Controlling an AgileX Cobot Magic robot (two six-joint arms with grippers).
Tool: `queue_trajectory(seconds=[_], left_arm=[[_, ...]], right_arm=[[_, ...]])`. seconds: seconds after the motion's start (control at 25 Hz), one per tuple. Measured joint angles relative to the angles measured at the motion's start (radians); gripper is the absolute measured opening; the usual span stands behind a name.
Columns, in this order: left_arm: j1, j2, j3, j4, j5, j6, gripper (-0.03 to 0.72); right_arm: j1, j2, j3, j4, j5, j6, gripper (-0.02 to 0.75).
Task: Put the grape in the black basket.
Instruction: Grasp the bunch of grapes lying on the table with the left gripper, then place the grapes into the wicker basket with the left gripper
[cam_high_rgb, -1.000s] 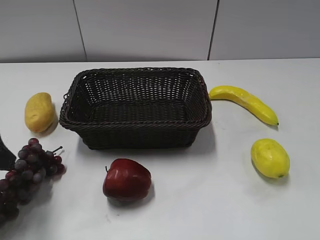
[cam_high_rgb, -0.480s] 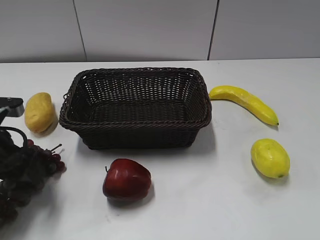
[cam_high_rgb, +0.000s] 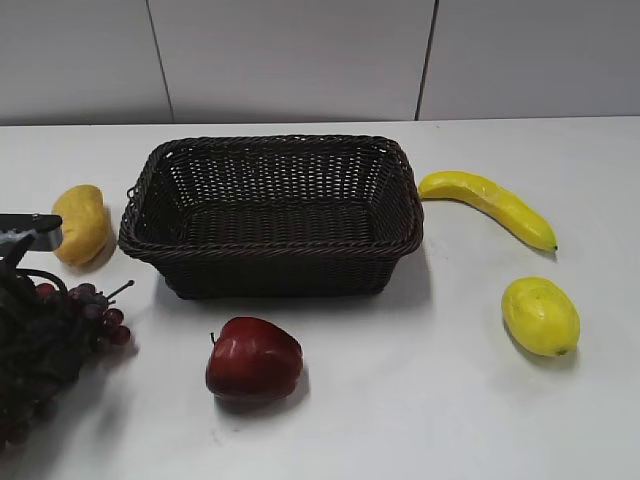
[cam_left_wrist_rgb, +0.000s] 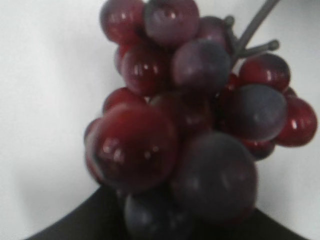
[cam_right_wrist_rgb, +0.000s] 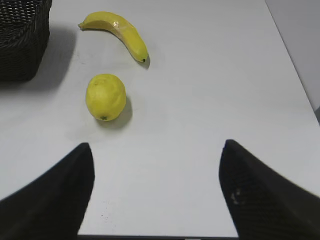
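My left gripper is to let go of the grape, which lies on the white table now, on the black basket's bottom, along the basket's front side (cam_high_rgb: 272, 224) behind the apple.
The grape (cam_high_rgb: 98, 314), a bunch of dark purple-red berries with a thin stem, lies on the white table at the far left, in front of and left of the black basket (cam_high_rgb: 270, 250). My left gripper (cam_high_rgb: 28, 325) is down over the bunch and covers most of it. In the left wrist view the grape (cam_left_wrist_rgb: 185, 115) fills the frame right in front of the jaws, which show dark at the bottom edge and are closed on it. My right gripper (cam_right_wrist_rgb: 156, 150) is open and empty above bare table, with the basket's corner (cam_right_wrist_rgb: 22, 40) at its far left.
A dark red apple (cam_high_rgb: 253, 358) sits in front of the basket. A yellow mango-like fruit (cam_high_rgb: 80, 222) lies left of it. A banana (cam_high_rgb: 487, 203) and a lemon (cam_high_rgb: 540, 315) lie to the right, and both show in the right wrist view, banana (cam_right_wrist_rgb: 120, 32) and lemon (cam_right_wrist_rgb: 105, 96).
My left arm has come in from the left edge and dropped over the grape, now covering most of the bunch. The right gripper's side has not changed.
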Motion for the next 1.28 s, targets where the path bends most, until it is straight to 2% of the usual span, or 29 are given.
queue_trajectory(seconds=[0.2,0.4,0.6,0.72,0.88,1.04,1.28], left_arm=[[0.000,-0.021,-0.054,0.001,0.107,0.000,0.350],[0.000,-0.145,-0.132,0.013,0.227,-0.035,0.341],[0.000,-0.303,-0.286,0.088,0.366,-0.107,0.338],[0.000,-0.365,-0.404,0.094,0.388,-0.117,0.335],[0.000,-0.387,-0.551,0.028,0.355,-0.120,0.335],[-0.007,-0.382,-0.622,-0.077,0.230,-0.121,0.332],[-0.106,-0.321,-0.635,-0.126,0.042,-0.118,0.332]], right_arm=[[0.000,0.000,0.000,0.000,0.000,0.000,0.590],[0.000,0.000,0.000,0.000,0.000,0.000,0.590],[0.000,0.000,0.000,0.000,0.000,0.000,0.590],[0.000,0.000,0.000,0.000,0.000,0.000,0.590],[0.000,0.000,0.000,0.000,0.000,0.000,0.590],[0.000,0.000,0.000,0.000,0.000,0.000,0.590],[0.000,0.000,0.000,0.000,0.000,0.000,0.590]])
